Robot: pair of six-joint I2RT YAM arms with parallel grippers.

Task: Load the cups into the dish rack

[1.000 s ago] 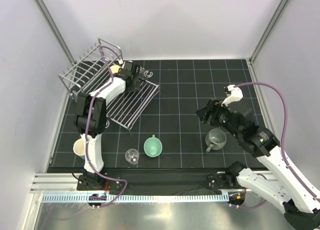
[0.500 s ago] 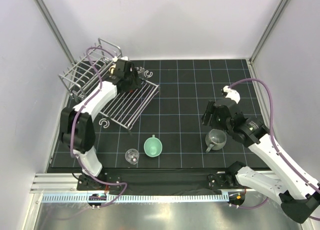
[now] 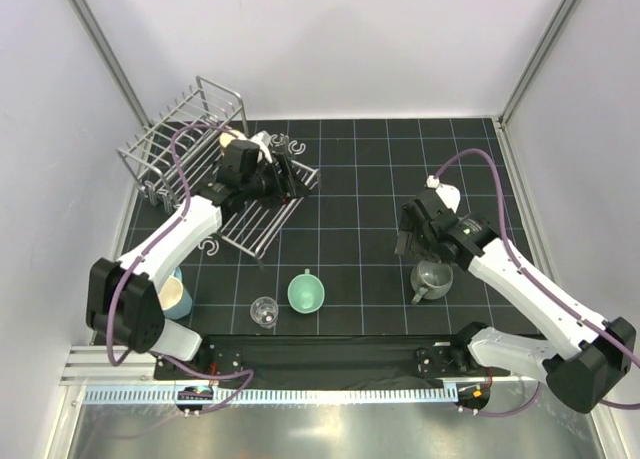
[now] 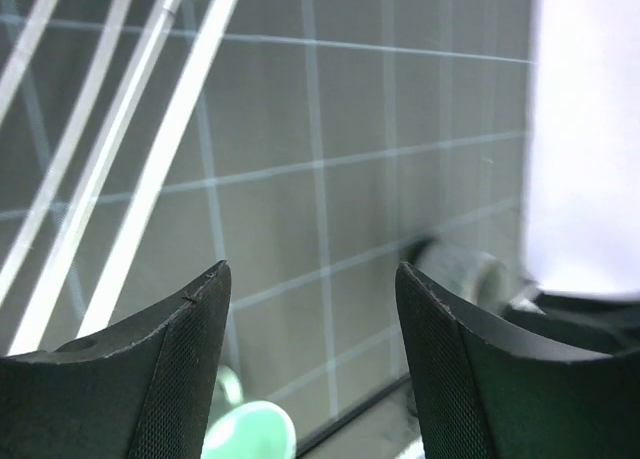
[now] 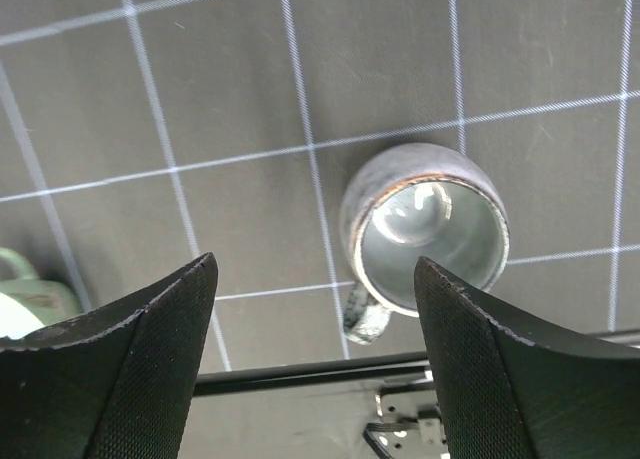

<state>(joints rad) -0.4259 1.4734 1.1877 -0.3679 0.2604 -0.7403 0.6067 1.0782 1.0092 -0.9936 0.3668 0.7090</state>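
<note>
Next, my right gripper grips the grey mug's rim (image 3: 414, 275) (image 5: 361, 232) just behind the mug's handle, on the side that faces the mint green cup.
The wire dish rack (image 3: 175, 139) stands at the back left, and its flat barred part (image 3: 255, 214) slopes toward the middle. A beige cup (image 3: 229, 139) shows in the rack, half hidden by my left arm. My left gripper (image 3: 284, 183) hovers open and empty over the flat bars (image 4: 130, 149). Near the front stand a mint green cup (image 3: 306, 292), a clear glass (image 3: 264, 311) and a grey mug (image 3: 432, 277). My right gripper (image 3: 409, 241) hangs open just above and left of the grey mug (image 5: 425, 229), whose handle (image 5: 364, 315) points toward the front edge.
A light blue cup with a cream inside (image 3: 177, 297) stands at the front left, partly behind my left arm. Small grey C-shaped clips (image 3: 291, 145) lie near the rack, another clip (image 3: 210, 246) by its front corner. The mat's front rail (image 5: 300, 374) runs just below the mug.
My left gripper has drawn back from the rack's rear to above the flat bars, its arm swinging left. My right gripper has moved closer over the grey mug and opened wider.
</note>
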